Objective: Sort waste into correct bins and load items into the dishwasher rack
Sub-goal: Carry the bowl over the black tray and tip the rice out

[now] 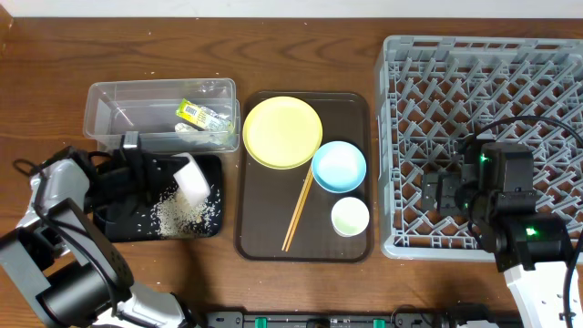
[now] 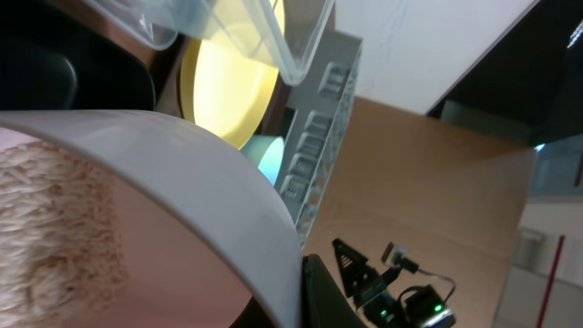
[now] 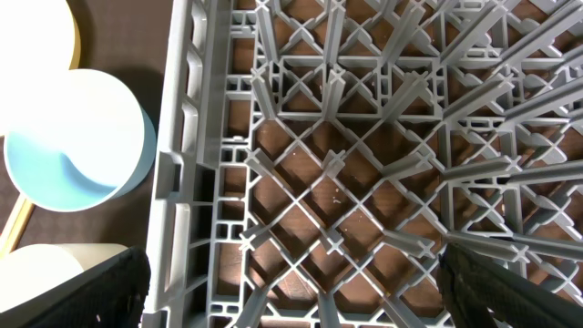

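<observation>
My left gripper needs to release the white bowl, now held tipped over the black tray, on the brown tray [image 1: 271, 210] beside the chopsticks, toward the black tray.
My left gripper [image 1: 176, 173] is shut on the rim of the white bowl [image 1: 193, 177] and holds it tipped over the shallow black tray [image 1: 123, 226]. White rice [image 1: 187, 214] lies scattered on that tray. In the left wrist view, rice [image 2: 55, 228] still clings inside the bowl [image 2: 182, 173]. The green-and-yellow wrapper [image 1: 202, 116] lies in the clear tub [image 1: 100, 107]. The yellow plate [image 1: 281, 132], light blue bowl [image 1: 339, 168], small cup [image 1: 350, 217] and chopsticks [image 1: 298, 211] sit on the brown tray [image 1: 260, 239]. My right gripper [image 1: 437, 193] is open and empty over the grey rack [image 1: 510, 82].
The right wrist view looks down on the rack's pegs [image 3: 328, 173] near its left wall, with the blue bowl [image 3: 73, 146] and cup [image 3: 46, 273] just outside. The brown tray lies between the black tray and the rack.
</observation>
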Controlling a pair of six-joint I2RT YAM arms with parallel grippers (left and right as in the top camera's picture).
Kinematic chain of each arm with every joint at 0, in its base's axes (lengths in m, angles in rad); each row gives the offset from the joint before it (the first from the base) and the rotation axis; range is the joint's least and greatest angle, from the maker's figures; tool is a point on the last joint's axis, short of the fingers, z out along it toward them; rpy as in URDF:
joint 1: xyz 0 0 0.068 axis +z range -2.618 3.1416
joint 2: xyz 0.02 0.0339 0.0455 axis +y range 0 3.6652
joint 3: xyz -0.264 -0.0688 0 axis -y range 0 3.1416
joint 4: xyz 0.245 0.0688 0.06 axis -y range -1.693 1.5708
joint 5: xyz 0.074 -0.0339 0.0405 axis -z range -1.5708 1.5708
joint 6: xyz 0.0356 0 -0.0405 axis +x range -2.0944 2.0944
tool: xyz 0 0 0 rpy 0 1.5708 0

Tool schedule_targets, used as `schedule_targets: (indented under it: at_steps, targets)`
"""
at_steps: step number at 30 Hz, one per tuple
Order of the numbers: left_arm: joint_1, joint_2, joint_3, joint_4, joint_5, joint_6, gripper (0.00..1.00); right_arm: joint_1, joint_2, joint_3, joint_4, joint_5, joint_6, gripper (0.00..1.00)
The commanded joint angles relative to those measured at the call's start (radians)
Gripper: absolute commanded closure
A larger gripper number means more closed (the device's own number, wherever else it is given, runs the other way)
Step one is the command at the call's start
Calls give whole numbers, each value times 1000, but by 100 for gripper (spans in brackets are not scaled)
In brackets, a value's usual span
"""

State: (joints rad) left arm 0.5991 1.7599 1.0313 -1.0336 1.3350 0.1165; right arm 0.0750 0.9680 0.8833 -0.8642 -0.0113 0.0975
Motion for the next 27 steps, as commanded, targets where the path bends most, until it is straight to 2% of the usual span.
schedule_targets:
  at_steps: [1,8,12,16,27]
  targets:
    - [47,2,-4,-6,46,6,94,-13,-1,20,-1,-4,-9,1]
    - [127,2,-4,-61,47,1,94,-13,-1,20,-1,-4,-9,1]
    - [153,2,-4,-103,119,10,94,-13,-1,20,0,-4,-9,1]
    - [153,2,-4,-110,235,82,94,-13,-1,20,0,-4,-9,1]
    - [153,2,-4,-117,238,98,94,-13,-1,20,0,-4,-9,1]
